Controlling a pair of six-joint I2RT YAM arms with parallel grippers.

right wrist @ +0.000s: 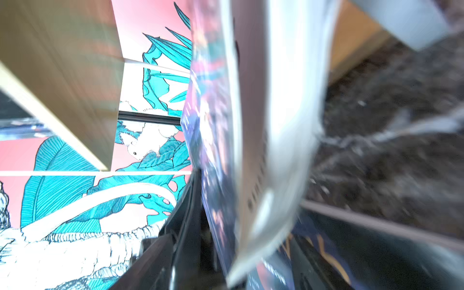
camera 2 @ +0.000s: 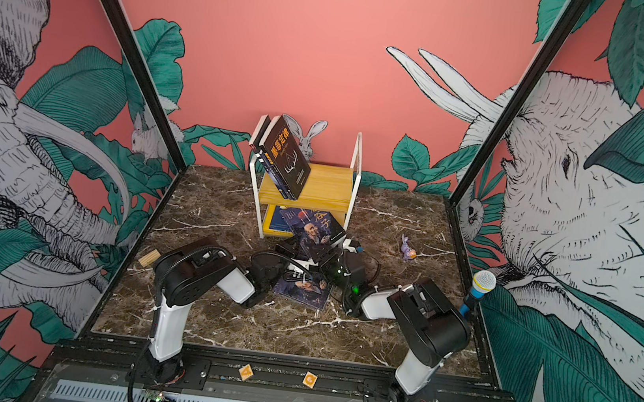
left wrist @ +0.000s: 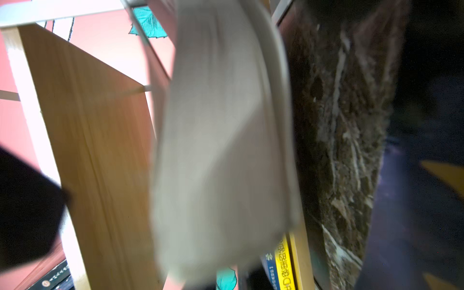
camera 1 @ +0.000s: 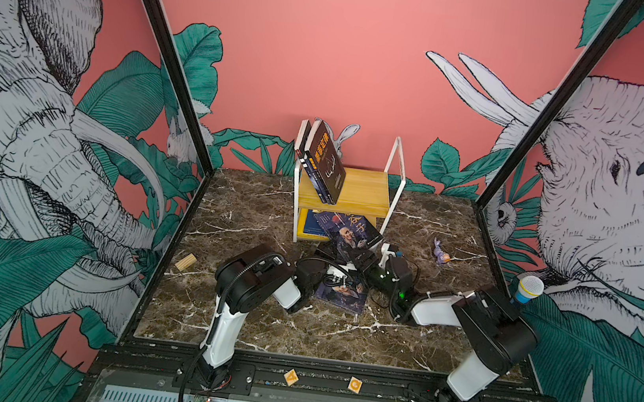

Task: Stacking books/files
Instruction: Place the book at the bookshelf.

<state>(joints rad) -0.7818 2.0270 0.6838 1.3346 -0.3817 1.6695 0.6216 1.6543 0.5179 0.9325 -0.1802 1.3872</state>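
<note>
The navy book is slanting with a corner by the shelf's white post, so my right gripper needs to back away, grip the book's near edge [camera 1: 371,248] and slide it inside.
A navy book with a bearded man's face [camera 1: 352,232] [camera 2: 315,230] leans tilted against the front of the small yellow shelf [camera 1: 366,192], its low edge by both grippers. Its pale page block [left wrist: 221,138] fills the blurred left wrist view. My left gripper [camera 1: 325,252] is shut just under the book's near left corner; its jaws are hidden. My right gripper [camera 1: 361,258] is open at the book's near edge, with a dark finger [right wrist: 188,221] standing off the cover [right wrist: 218,138]. A second face book [camera 1: 344,295] lies flat on the marble under the wrists. Dark books [camera 1: 327,161] lean on the top tier.
A blue and yellow book [camera 1: 311,225] [left wrist: 281,261] lies in the lower tier. A wooden block [camera 1: 185,262] sits at the left, a purple toy [camera 1: 440,253] at the right, a toy microphone [camera 1: 527,289] by the right wall. Two letter blocks [camera 1: 290,377] [camera 1: 354,384] rest on the front rail.
</note>
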